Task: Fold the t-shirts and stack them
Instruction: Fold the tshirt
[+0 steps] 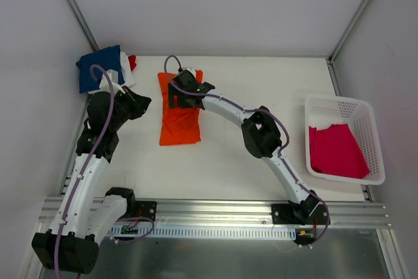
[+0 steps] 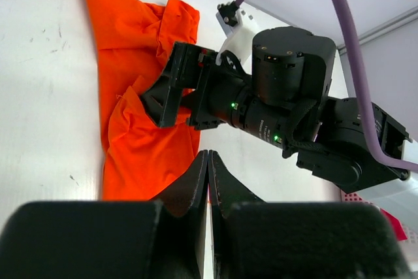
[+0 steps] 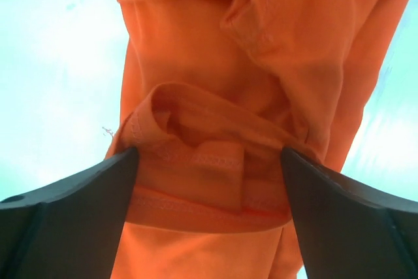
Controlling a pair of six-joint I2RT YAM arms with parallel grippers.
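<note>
The near corner (image 1: 198, 140) of the orange t-shirt is on the side toward the white basket. My right gripper goes there next and closes on it.
The bright orange t-shirt (image 1: 180, 119) lies folded into a long strip on the white table (image 1: 261, 76), left of the middle. My right gripper (image 1: 175, 96) is low over its far half. In the right wrist view that gripper (image 3: 209, 161) is open wide, its fingers on either side of a bunched fold of the orange cloth (image 3: 209, 155). My left gripper (image 1: 142, 104) is shut and empty, just left of the shirt. In the left wrist view its jaws (image 2: 208, 156) are pressed together beside the orange t-shirt (image 2: 134, 142). A magenta-pink t-shirt (image 1: 336, 151) lies in the basket.
A stack of navy blue (image 1: 98, 70), white (image 1: 127, 70) and red (image 1: 132, 62) t-shirts sits at the far left corner. The white lattice basket (image 1: 366, 112) stands at the right edge. The right arm (image 1: 261, 132) crosses the table's middle. Grey walls close in the table.
</note>
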